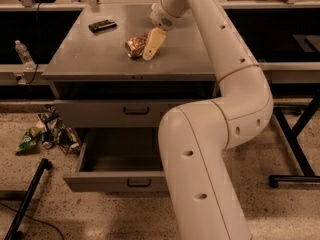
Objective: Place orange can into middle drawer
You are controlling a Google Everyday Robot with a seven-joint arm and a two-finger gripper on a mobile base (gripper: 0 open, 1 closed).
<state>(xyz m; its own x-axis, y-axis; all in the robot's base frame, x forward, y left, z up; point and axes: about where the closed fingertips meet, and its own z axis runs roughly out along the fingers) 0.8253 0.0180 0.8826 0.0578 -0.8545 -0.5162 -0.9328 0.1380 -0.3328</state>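
Observation:
The robot's gripper needs to next move over the orange can and close from above around the middle of the can's body [137, 46].
The orange can [134, 46] lies on its side on the grey cabinet top [100, 59], towards the back middle. My gripper [144, 50] reaches down from the arm right beside the can, on its right side, and touches or nearly touches it. The middle drawer [117, 182] is the lower one; it is pulled out and open, and the part of its inside that shows is bare. The drawer front above it [131, 112] is closed.
A flat black rectangular object [102, 25] lies on the top at the back left. A water bottle [24, 54] stands on a shelf at left. Litter [45, 136] lies on the floor beside the cabinet. A black stand leg [25, 199] is at front left. My arm [210, 149] covers the drawers' right side.

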